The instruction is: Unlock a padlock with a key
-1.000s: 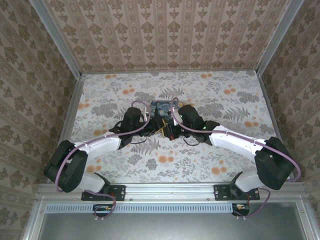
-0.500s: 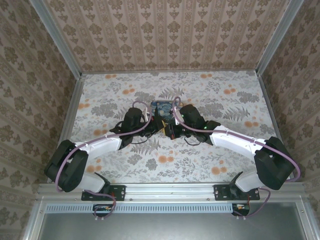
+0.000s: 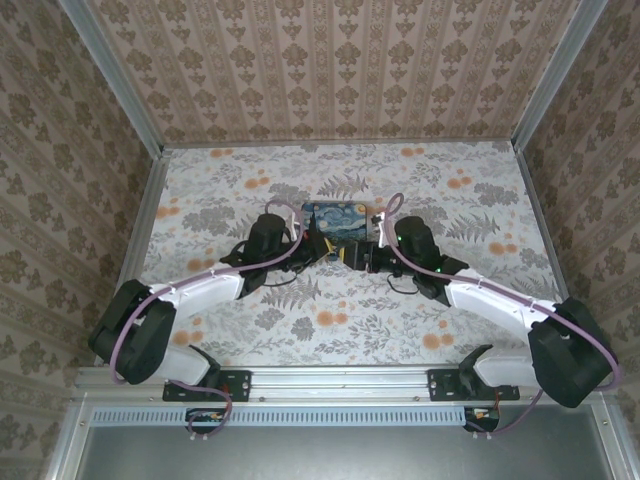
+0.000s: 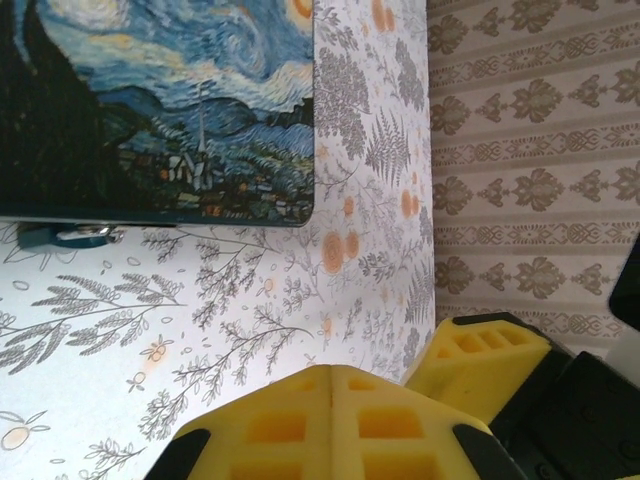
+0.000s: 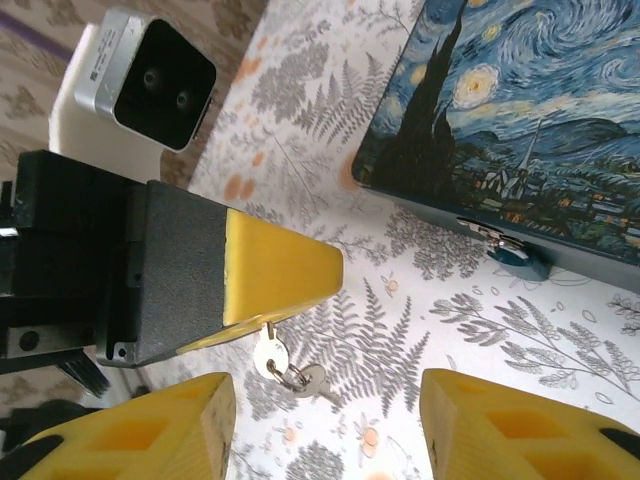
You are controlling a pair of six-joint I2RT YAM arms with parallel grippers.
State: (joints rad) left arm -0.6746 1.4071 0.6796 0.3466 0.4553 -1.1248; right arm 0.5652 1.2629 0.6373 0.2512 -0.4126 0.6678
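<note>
The left gripper's fingers cover the blade of the key, so the robot's right gripper will take the key by its round head (image 5: 270, 353), to leave the blade free for the padlock.
The padlock (image 5: 508, 250) is a tiny bluish-dark lock with a silver shackle, lying against the near edge of the painted-print box (image 5: 520, 110); it also appears in the left wrist view (image 4: 68, 236). My left gripper (image 4: 333, 372) is shut, its yellow pads pinching the blade of a small silver key (image 5: 266, 352), from which a ring and a second key (image 5: 314, 378) dangle above the table. My right gripper (image 5: 325, 425) is open just beside the left one (image 3: 320, 250), nothing between its fingers (image 5: 160, 425). The padlock lies a short way from both grippers.
The blue-and-yellow painted-print box (image 3: 335, 218) lies flat mid-table just behind the grippers. The floral tablecloth (image 3: 330, 320) is walled by patterned panels with metal rails at left (image 3: 140, 215) and right (image 3: 540, 215).
The right arm has drawn back to the right and away from the box, uncovering it. The left arm has stayed put with the key.
</note>
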